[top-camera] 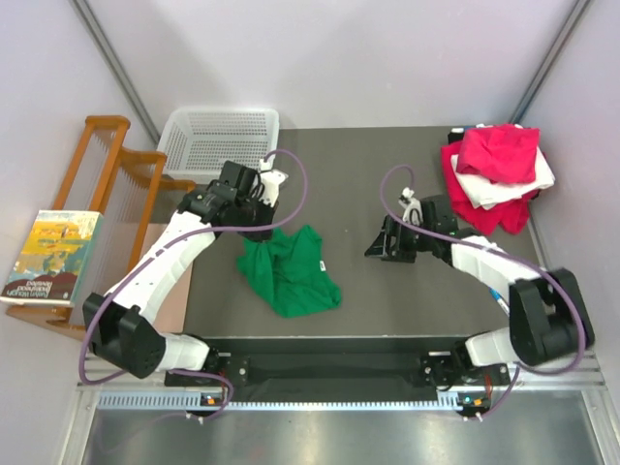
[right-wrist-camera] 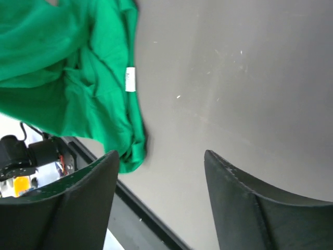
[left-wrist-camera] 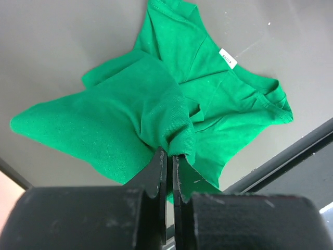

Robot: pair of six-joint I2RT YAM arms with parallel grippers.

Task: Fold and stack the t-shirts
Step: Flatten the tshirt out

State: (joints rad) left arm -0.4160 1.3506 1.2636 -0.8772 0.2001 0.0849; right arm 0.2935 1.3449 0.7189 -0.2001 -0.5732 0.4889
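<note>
Next, I let go of the green t-shirt with my left gripper on the bare middle of the table (top-camera: pixel 358 240), with the t-shirt lying between it and my right gripper.
A crumpled bright green t-shirt (top-camera: pixel 291 271) lies on the dark table, left of centre. My left gripper (top-camera: pixel 263 225) is shut on a bunched fold of it, the cloth pinched at the fingertips (left-wrist-camera: pixel 169 152) in the left wrist view, where the green t-shirt (left-wrist-camera: pixel 156 104) spreads out with its white label up. My right gripper (top-camera: pixel 376 248) hovers to the shirt's right, open and empty. Its wrist view shows the gripper (right-wrist-camera: pixel 162 159) over bare table with the green t-shirt (right-wrist-camera: pixel 78 78) at the left. Magenta-pink, white and red t-shirts (top-camera: pixel 496 174) are heaped at the far right corner.
A white mesh basket (top-camera: pixel 219 141) stands at the table's far left corner. A wooden rack (top-camera: pixel 116 184) with a book (top-camera: pixel 50 258) stands off the table's left side. The table's near edge (top-camera: pixel 329 341) runs just below the green shirt.
</note>
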